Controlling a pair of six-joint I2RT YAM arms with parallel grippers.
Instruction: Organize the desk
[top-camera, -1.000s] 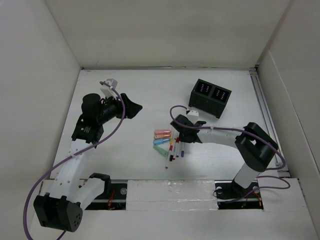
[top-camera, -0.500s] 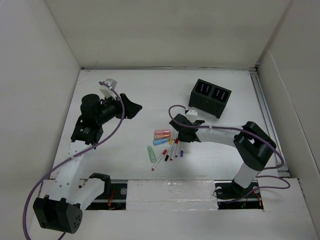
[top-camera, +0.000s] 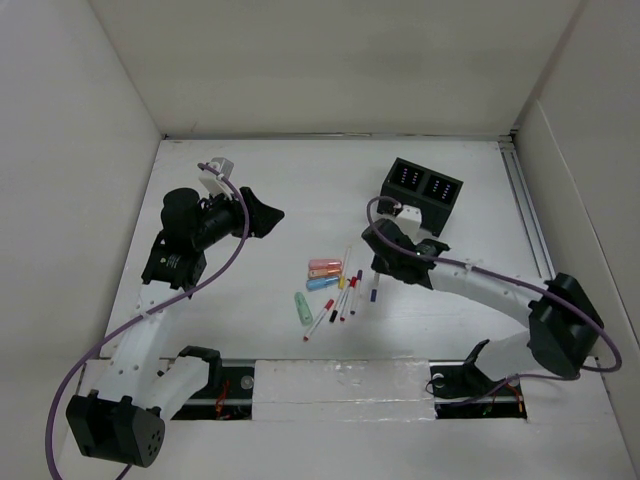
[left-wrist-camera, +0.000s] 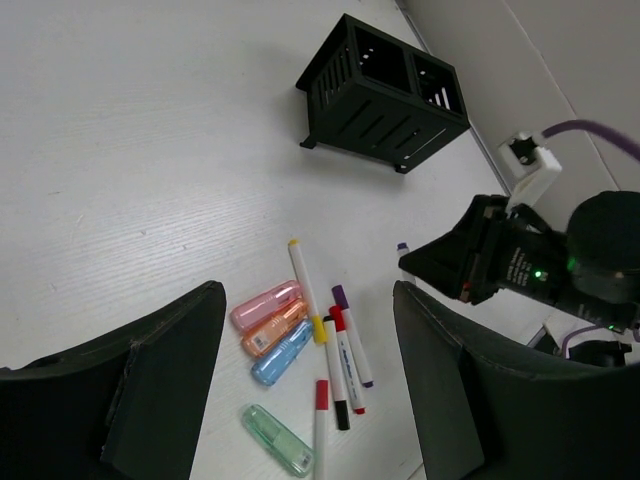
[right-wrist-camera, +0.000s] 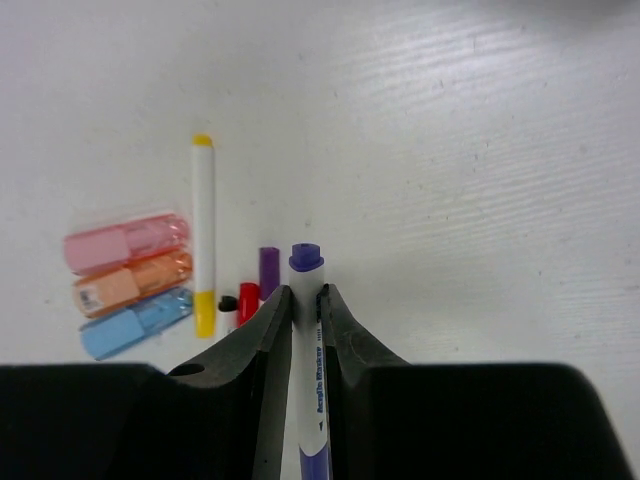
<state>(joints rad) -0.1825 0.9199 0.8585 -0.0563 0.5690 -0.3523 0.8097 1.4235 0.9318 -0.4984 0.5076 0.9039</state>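
Next, I release the white marker with my right gripper in the black organizer box's compartment nearer my left gripper (top-camera: 412, 183).
On the white desk (top-camera: 270, 200) lie a pink (top-camera: 324, 264), an orange and a blue highlighter side by side, a green highlighter (top-camera: 303, 308) apart at the near left, and several markers (top-camera: 340, 298) fanned beside them. My right gripper (top-camera: 378, 275) is shut on a white marker with a blue cap (right-wrist-camera: 306, 262), held just right of the pile; its jaws (right-wrist-camera: 306, 292) clamp the barrel. My left gripper (top-camera: 275, 213) is open and empty, raised over the left of the desk; its view shows the pile between its fingers (left-wrist-camera: 305, 300).
A black two-compartment organizer box (top-camera: 421, 194) stands at the back right, behind the right gripper; it also shows in the left wrist view (left-wrist-camera: 385, 92). White walls enclose the desk. A metal rail (top-camera: 340, 375) runs along the right edge.
My right gripper left the pile and moved right and back with the blue-capped marker in it. The green highlighter and a red marker were pushed to the near left. The left arm stayed still.
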